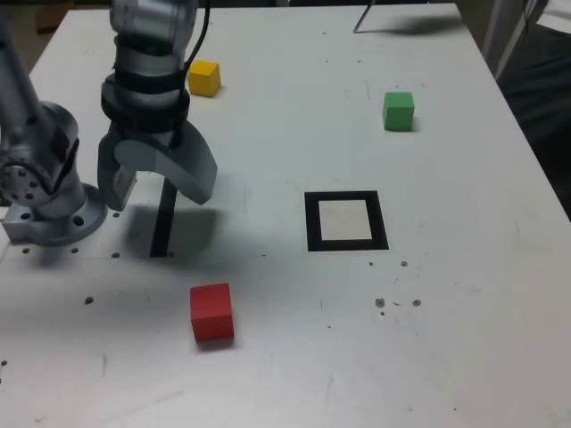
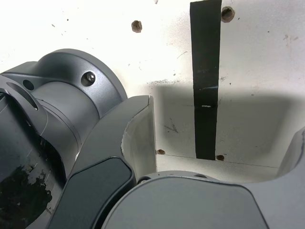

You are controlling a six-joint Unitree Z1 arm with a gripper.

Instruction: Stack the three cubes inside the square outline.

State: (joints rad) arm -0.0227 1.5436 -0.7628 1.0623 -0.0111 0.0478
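Next, my gripper will go to the red cube near the front of the table and close on the red cube's opposite sides (image 1: 212, 314).
Three cubes lie apart on the white table in the exterior view. The red cube (image 1: 211, 312) is near the front. The yellow cube (image 1: 204, 78) is at the back, just beyond the arm. The green cube (image 1: 398, 111) is at the back right. The square outline (image 1: 313, 223), black tape around a pale centre, lies in the middle with nothing on it. My gripper (image 1: 159, 192) hangs open above the table at the exterior view's left, holding nothing and far from all three cubes. In the wrist view the gripper (image 2: 219, 143) shows only bare table between its wide jaws; no cube appears there.
A straight black tape strip (image 1: 163, 223) (image 2: 206, 81) runs under the gripper. The arm's grey base (image 1: 49, 192) is bolted at the exterior view's left edge. The table edge (image 1: 526, 143) slants down the right, with dark floor beyond. A thin rod (image 1: 364, 18) casts a shadow at the back.
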